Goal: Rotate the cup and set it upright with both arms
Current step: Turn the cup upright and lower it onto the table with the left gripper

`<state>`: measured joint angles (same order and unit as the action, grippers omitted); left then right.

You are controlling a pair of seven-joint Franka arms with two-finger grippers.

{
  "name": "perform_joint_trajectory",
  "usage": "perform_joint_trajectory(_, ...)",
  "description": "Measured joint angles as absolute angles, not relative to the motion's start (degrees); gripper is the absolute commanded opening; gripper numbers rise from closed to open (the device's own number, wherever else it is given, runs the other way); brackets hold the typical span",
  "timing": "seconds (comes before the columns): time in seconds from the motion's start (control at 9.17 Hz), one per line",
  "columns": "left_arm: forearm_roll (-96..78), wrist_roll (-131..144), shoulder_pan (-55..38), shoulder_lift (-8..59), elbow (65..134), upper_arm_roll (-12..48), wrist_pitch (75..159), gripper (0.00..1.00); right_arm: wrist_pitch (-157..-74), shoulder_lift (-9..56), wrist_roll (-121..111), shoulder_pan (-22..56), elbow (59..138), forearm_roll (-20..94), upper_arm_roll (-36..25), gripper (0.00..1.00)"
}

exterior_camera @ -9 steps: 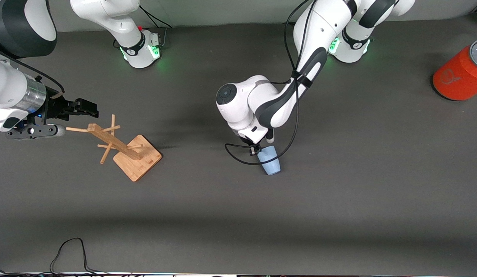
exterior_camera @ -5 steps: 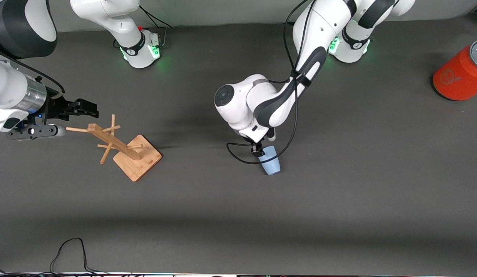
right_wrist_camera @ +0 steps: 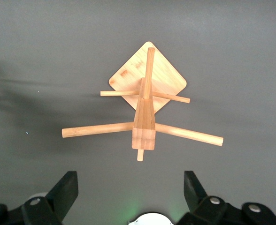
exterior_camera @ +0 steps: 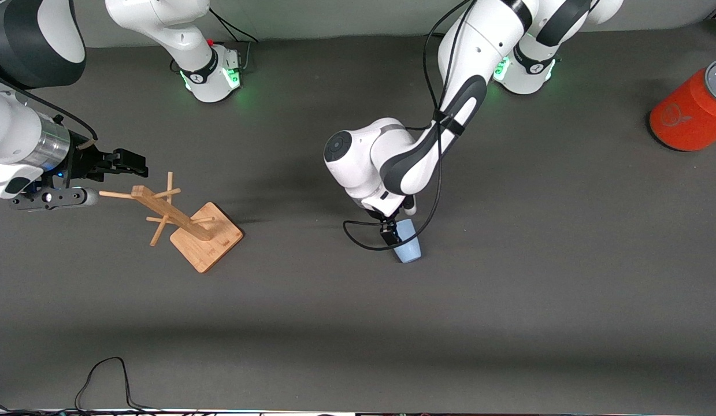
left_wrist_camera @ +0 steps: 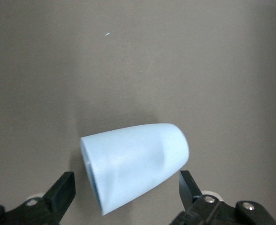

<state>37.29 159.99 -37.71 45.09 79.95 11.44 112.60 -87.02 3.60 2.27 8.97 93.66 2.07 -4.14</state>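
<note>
The pale blue cup lies at a slant across the left gripper's open fingers, so the robot should pinch the cup's side at its rim (left_wrist_camera: 102,206), with one finger inside, before turning it upright.
The pale blue cup (exterior_camera: 408,247) lies on its side on the dark table (exterior_camera: 508,289), near the middle. In the left wrist view the cup (left_wrist_camera: 133,166) shows its smooth wall, with its open rim toward one finger and its narrower end toward the other. My left gripper (exterior_camera: 392,232) hangs low over it and is open. Its fingers (left_wrist_camera: 65,190) stand either side of the cup, with a gap on each side. My right gripper (exterior_camera: 132,163) waits open over the right arm's end of the table, with nothing between its fingers (right_wrist_camera: 67,187).
A wooden peg rack (exterior_camera: 190,222) on a square base stands under and beside the right gripper; the right wrist view shows this rack (right_wrist_camera: 145,112) from above. An orange cylinder with a grey top (exterior_camera: 690,115) sits at the left arm's end. A black cable (exterior_camera: 103,375) loops at the front edge.
The left gripper has opened and the cup still rests on the table, where it was. The left arm's wrist shifted slightly. The right arm has not moved.
</note>
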Motion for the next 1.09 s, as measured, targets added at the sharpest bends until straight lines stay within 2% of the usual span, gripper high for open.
perform_joint_trajectory(0.22, 38.2, 160.5, -37.6, 45.2, 80.4, 11.3, 113.5, 0.90, -87.1, 3.7, 2.3, 9.0, 93.7, 2.1, -4.1, 1.00)
perform_joint_trajectory(0.33, 38.8, 160.7, -37.6, 45.4, 80.8, 11.3, 114.2, 0.81, -87.2, 3.7, 2.3, 9.0, 93.7, 2.1, -4.1, 1.00)
perform_joint_trajectory(0.44, 39.4, 160.8, -37.6, 45.8, 81.1, 11.3, 114.7, 0.36, -87.2, 3.7, 2.3, 9.0, 93.7, 2.1, -4.1, 1.00)
perform_joint_trajectory(0.55, 39.7, 160.9, -37.5, 46.4, 81.2, 11.3, 115.4, 0.00, -87.2, 3.7, 2.3, 9.0, 93.7, 2.1, -4.1, 1.00)
perform_joint_trajectory(1.09, 40.0, 159.7, -37.5, 46.4, 80.5, 11.4, 115.2, 0.00, -87.3, 3.7, 2.2, 8.9, 93.7, 2.1, -4.2, 1.00)
